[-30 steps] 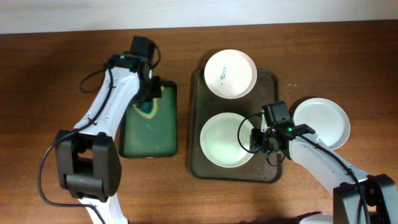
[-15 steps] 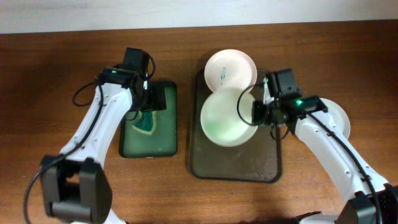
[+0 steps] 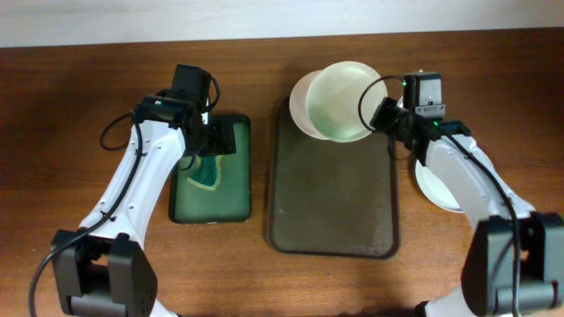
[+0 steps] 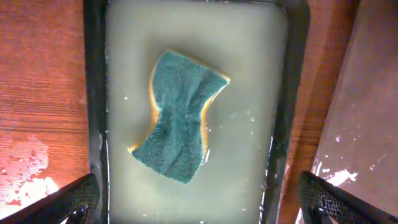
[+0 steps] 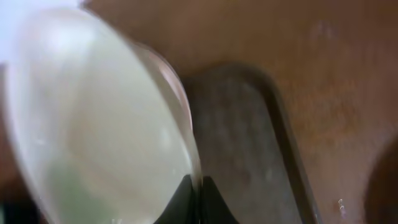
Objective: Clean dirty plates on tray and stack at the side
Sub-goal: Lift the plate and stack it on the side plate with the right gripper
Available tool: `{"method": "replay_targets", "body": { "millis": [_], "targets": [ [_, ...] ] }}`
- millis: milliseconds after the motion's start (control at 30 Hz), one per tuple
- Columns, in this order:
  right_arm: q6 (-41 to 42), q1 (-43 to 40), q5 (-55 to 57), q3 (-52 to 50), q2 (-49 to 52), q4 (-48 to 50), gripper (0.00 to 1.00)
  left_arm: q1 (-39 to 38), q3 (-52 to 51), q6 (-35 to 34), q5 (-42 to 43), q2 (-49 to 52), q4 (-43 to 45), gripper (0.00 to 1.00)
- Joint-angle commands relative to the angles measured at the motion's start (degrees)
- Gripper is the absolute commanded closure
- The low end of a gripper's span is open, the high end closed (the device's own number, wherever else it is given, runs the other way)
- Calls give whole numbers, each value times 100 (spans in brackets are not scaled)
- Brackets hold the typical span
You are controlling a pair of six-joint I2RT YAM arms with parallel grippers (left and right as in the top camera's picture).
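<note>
I need to set the white plate, now tilted over the brown tray's far end, down with my right gripper on the third plate (image 3: 460, 160), on the table next to the brown tray.
My right gripper (image 3: 381, 114) (image 5: 196, 194) is shut on the rim of a white plate (image 3: 339, 99) (image 5: 93, 124), holding it tilted in the air over the far end of the brown tray (image 3: 333, 198) (image 5: 245, 130). A second plate (image 3: 300, 101) lies under it at the tray's far end, mostly covered. The third plate (image 3: 434, 187) rests on the table right of the tray, partly behind my right arm. My left gripper (image 3: 218, 141) (image 4: 200, 210) stands open above the green tray (image 3: 231, 198) (image 4: 249, 62), with nothing between its fingers (image 4: 76, 198).
A teal and yellow sponge (image 3: 207, 172) (image 4: 180, 124) lies in the shallow water of the green tray, left of the brown tray. The brown tray's wet surface (image 4: 367, 106) shows at the right edge of the left wrist view. Wooden table (image 3: 79, 114) all round.
My right gripper has lifted the plate off the tray's middle and carried it up toward the far right. My left gripper has opened, and the sponge lies loose in the green tray.
</note>
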Motion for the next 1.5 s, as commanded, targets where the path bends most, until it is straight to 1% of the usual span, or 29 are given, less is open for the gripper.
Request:
{"method": "replay_targets", "body": {
  "millis": [0, 67, 100, 133, 200, 267, 333, 400, 467, 500, 567, 667, 700, 767, 833, 933, 1133, 1300, 1467],
  "targets": [
    [-1106, 37, 404, 76, 280, 1274, 96, -35, 79, 9, 61, -57, 2, 1],
    [-1958, 125, 675, 76, 289, 1943, 96, -35, 79, 9, 63, -57, 2, 0],
    [-2583, 179, 673, 76, 289, 2247, 96, -39, 79, 9, 63, -57, 2, 1],
    [-3418, 295, 680, 76, 289, 2450, 96, -39, 79, 9, 63, -57, 2, 1],
    [-3993, 415, 822, 76, 289, 2533, 96, -39, 79, 9, 63, -57, 2, 1],
    [-4638, 664, 1412, 76, 289, 2653, 96, -35, 79, 9, 63, -57, 2, 1],
    [-5042, 909, 1856, 76, 289, 2715, 96, -35, 79, 9, 63, -57, 2, 1],
    [-5073, 1161, 2485, 76, 267, 2918, 96, -35, 79, 9, 61, -57, 2, 1],
    [-5390, 1344, 2614, 76, 157, 3069, 96, -35, 79, 9, 63, -57, 2, 0],
    [-5648, 1456, 2651, 76, 59, 3106, 96, -35, 79, 9, 63, -57, 2, 1],
    [-5998, 1683, 3318, 79, -114, 3252, 96, -35, 79, 11, 63, -57, 4, 1],
    [-6811, 2059, 4039, 76, -295, 3438, 96, -35, 79, 11, 61, -57, 2, 1],
    [-7047, 2267, 4557, 76, -315, 3703, 96, -35, 79, 9, 63, -57, 2, 1],
    [-7530, 2524, 5058, 76, -315, 4076, 96, -35, 79, 11, 63, -57, 2, 1],
    [-7755, 2695, 5202, 76, -315, 4229, 96, -35, 79, 9, 63, -57, 9, 1],
    [-7768, 2804, 5541, 76, -315, 4247, 96, -35, 79, 9, 61, -57, 4, 1],
    [-7766, 2804, 5906, 76, -315, 4245, 96, -35, 79, 9, 61, -57, 4, 1],
    [-7764, 2804, 6450, 76, -321, 4245, 96, -35, 79, 11, 61, -57, 4, 1],
    [-7742, 2817, 6520, 76, -538, 4245, 96, -39, 79, 9, 61, -57, 4, 1]
  ]
}}
